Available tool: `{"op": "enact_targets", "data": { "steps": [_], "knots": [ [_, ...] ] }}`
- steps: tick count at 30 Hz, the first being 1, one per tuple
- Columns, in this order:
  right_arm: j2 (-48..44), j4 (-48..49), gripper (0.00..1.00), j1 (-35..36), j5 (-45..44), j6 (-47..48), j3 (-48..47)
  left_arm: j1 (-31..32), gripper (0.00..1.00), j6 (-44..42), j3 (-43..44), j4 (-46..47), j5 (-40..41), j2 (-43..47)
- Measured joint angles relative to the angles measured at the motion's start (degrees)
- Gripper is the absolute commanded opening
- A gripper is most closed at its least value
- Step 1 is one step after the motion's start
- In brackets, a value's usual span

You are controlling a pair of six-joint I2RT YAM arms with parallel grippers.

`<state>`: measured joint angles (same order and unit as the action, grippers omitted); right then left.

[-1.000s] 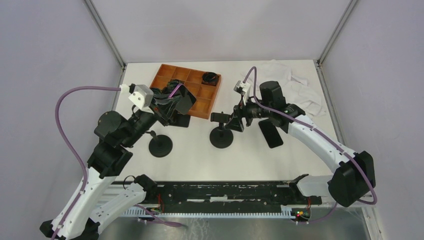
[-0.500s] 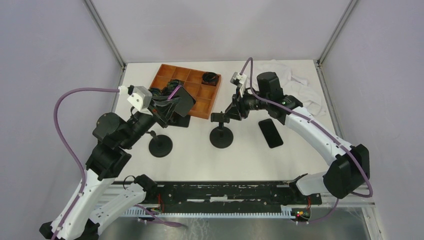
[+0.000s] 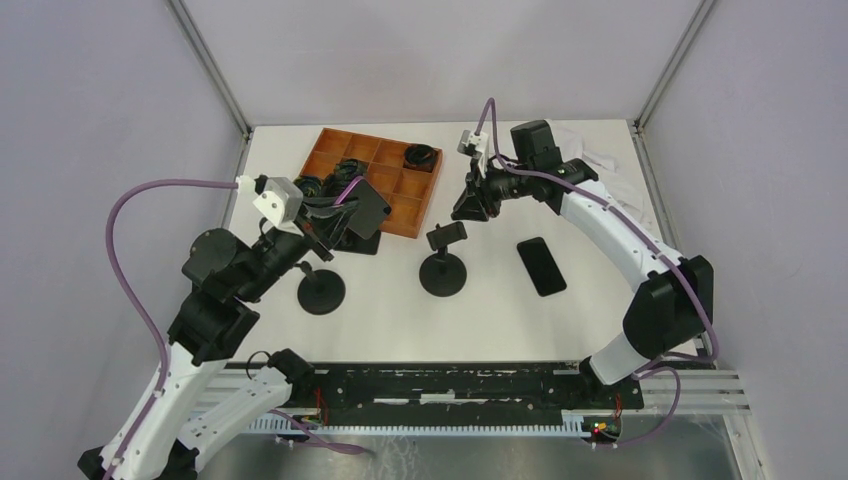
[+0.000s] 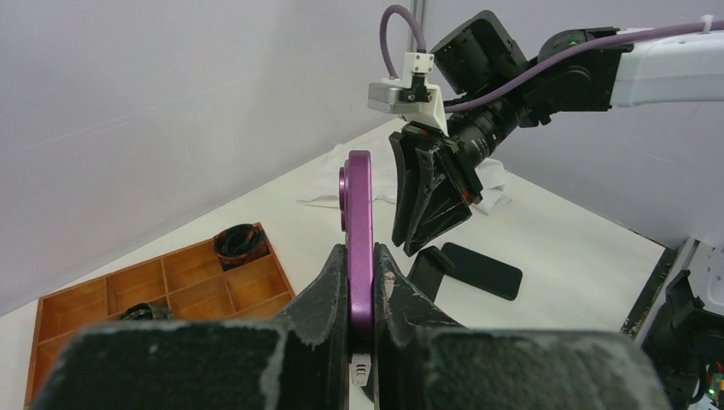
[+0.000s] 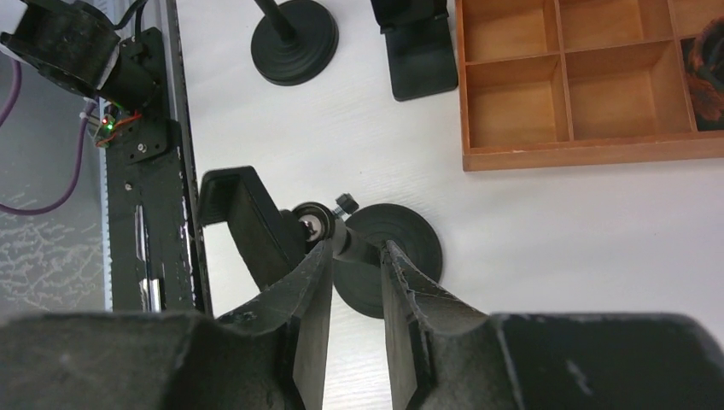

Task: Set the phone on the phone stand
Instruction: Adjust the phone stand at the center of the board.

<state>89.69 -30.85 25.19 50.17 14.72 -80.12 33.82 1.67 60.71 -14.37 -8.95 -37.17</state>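
The phone stand's cradle is crooked, my right gripper behind it; I need to open wider, grip the cradle's end [image 3: 461,231] facing the flat phone, and turn it.
My left gripper [image 3: 345,217] is shut on a purple-edged phone [image 3: 368,207], held on edge above the table's left middle; in the left wrist view the phone [image 4: 359,201] stands upright between the pads [image 4: 329,286]. The phone stand [image 3: 443,265], black with a round base and a tilted cradle, stands mid-table. My right gripper [image 3: 468,207] hovers just behind and above it. In the right wrist view its jaws [image 5: 356,246] are open by a narrow gap with nothing in them, and the stand's cradle [image 5: 248,222] and base [image 5: 401,256] lie below.
A second black phone [image 3: 541,266] lies flat right of the stand. Another round-based stand [image 3: 321,290] is at the left. An orange compartment tray [image 3: 400,215] sits at the back, a black block [image 3: 362,243] by its front. White cloth [image 3: 610,180] lies back right.
My right gripper has drawn back and up from the stand's cradle and narrowed its jaws. The cradle now tilts. The left arm with the phone has shifted slightly.
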Motion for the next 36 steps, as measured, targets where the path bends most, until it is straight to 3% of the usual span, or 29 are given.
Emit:
{"op": "enact_targets", "data": {
  "steps": [4, 10, 15, 18, 29, 36],
  "knots": [
    [1.6, -3.0, 0.39, -0.5, 0.2, 3.0, -2.1, 0.0, 0.02, 0.0, 0.0, -0.1, -0.2, 0.3],
    [1.6, -4.4, 0.56, -0.5, 0.1, 5.2, -2.7, 0.0, 0.02, 0.0, 0.0, -0.1, -0.4, 0.5],
    [1.0, -4.6, 0.79, -0.6, -1.4, 6.2, -2.7, 0.0, 0.02, 0.0, 0.0, -0.1, -0.7, 0.6],
    [-0.7, -5.0, 0.86, -0.9, -3.3, 6.8, -2.7, 0.0, 0.02, 0.4, 0.0, -0.1, -0.8, 0.9],
    [-12.4, -4.5, 0.9, -2.1, -9.4, 9.7, -0.6, 0.0, 0.02, 2.6, -0.3, 0.2, -3.6, 2.4],
    [-17.8, -1.6, 0.84, -2.1, -11.3, 10.4, 5.9, 0.0, 0.02, 4.2, -1.7, 1.0, -4.8, 2.4]
  ]
}}
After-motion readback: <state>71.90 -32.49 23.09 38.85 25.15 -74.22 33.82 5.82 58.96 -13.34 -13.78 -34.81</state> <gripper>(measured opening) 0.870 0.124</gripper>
